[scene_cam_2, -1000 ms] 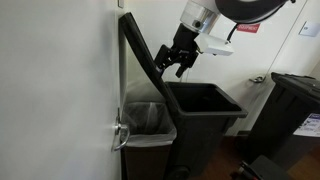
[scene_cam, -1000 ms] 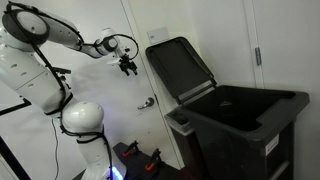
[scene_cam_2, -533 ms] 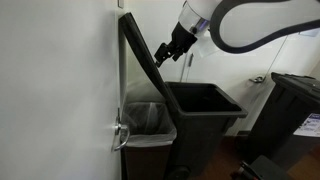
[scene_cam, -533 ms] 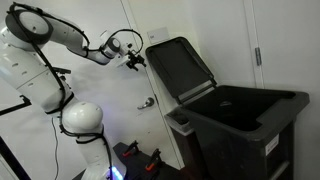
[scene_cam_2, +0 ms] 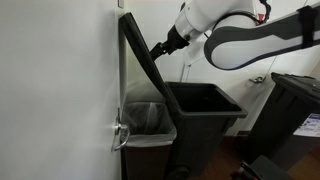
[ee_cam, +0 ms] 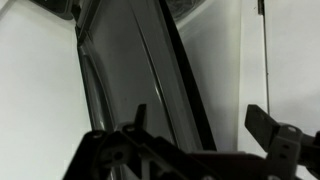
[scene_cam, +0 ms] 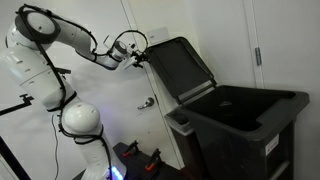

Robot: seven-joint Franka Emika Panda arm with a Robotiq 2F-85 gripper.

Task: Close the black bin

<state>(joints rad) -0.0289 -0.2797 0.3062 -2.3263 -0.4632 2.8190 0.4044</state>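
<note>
My gripper needs to next grab the black bin's lid by the lid's edge at its upper corner (scene_cam: 149,55) (ee_cam: 203,132), the one closest to my robot base.
The black bin (scene_cam: 255,120) stands open in both exterior views (scene_cam_2: 205,112). Its flat lid (scene_cam: 180,65) stands raised, leaning back toward the white wall, and also shows in an exterior view (scene_cam_2: 140,55). My gripper (scene_cam: 138,58) is at the lid's upper edge, on the wall side, and shows there too in an exterior view (scene_cam_2: 160,47). In the wrist view the jaws (ee_cam: 200,120) are open, with the dark lid edge (ee_cam: 165,70) running between them. I cannot tell whether a finger touches the lid.
A smaller bin with a pale liner (scene_cam_2: 150,120) stands beside the black bin against the wall. Another dark bin (scene_cam_2: 297,100) is at the right. A door handle (scene_cam: 146,102) sticks out of the white wall below the gripper. My robot base (scene_cam: 110,167) stands at the left.
My gripper has moved from open air toward the lid and now sits at its upper edge. The lid and bin have not moved.
</note>
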